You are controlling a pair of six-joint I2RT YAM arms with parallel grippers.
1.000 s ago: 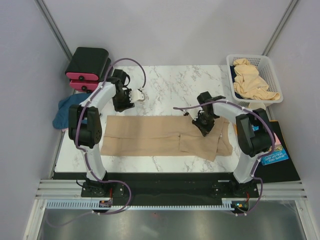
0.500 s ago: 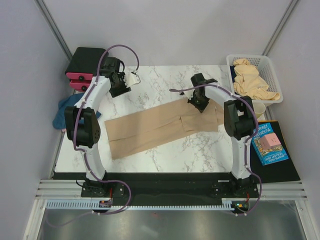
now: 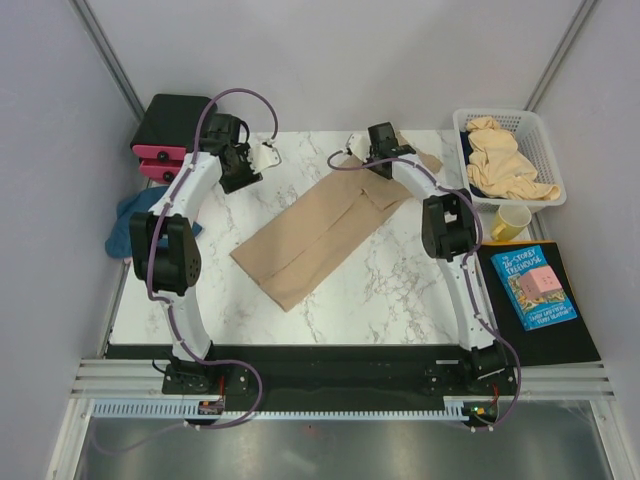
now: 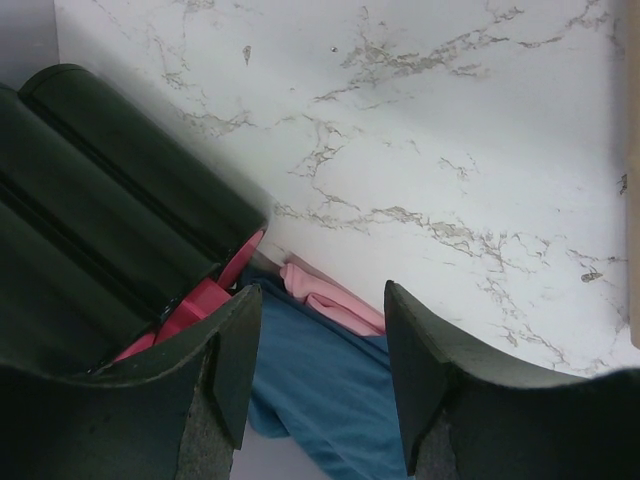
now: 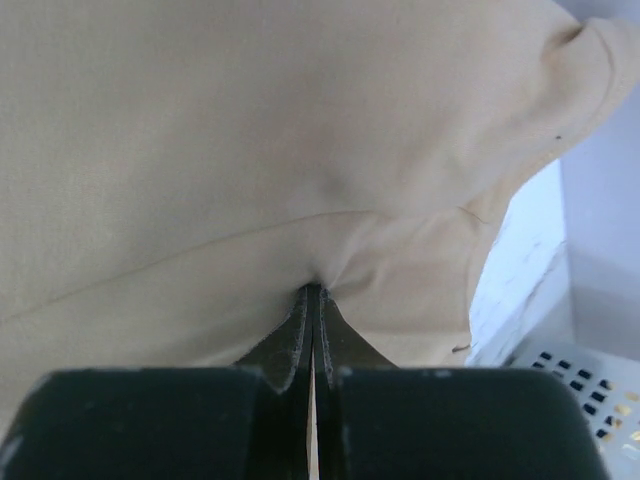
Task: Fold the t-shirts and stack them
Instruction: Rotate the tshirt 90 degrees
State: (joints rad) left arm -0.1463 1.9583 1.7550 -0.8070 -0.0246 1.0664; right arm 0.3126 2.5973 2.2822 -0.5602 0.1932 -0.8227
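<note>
My left gripper is due next at the tan t-shirt's long edge [image 3: 263,229] [image 4: 632,175] toward the black-and-pink boxes, where it should push with closed fingers near the front end of the t-shirt.
A long folded tan t-shirt [image 3: 320,228] lies diagonally on the marble table [image 3: 400,290], running from the front middle to the back right. My right gripper [image 3: 368,160] is shut on its far end; in the right wrist view the fingers [image 5: 313,290] pinch a pucker of tan cloth [image 5: 250,150]. My left gripper [image 3: 266,156] hovers open over the table's back left corner with nothing between its fingers [image 4: 320,335]. Below it a dark blue t-shirt [image 4: 320,390] and a pink one [image 4: 325,295] lie off the table's left edge. The blue shirt [image 3: 130,222] also shows from above.
A white mesh basket [image 3: 545,150] at the back right holds more tan t-shirts [image 3: 500,160]. Black-and-pink boxes [image 3: 172,135] stand at the back left. A yellow mug [image 3: 512,220] and a blue book [image 3: 536,286] sit on the right side.
My right gripper has carried its end of the tan t-shirt to the back of the table, swinging the shirt from crosswise to diagonal. The left gripper drew back to the far left, still open.
</note>
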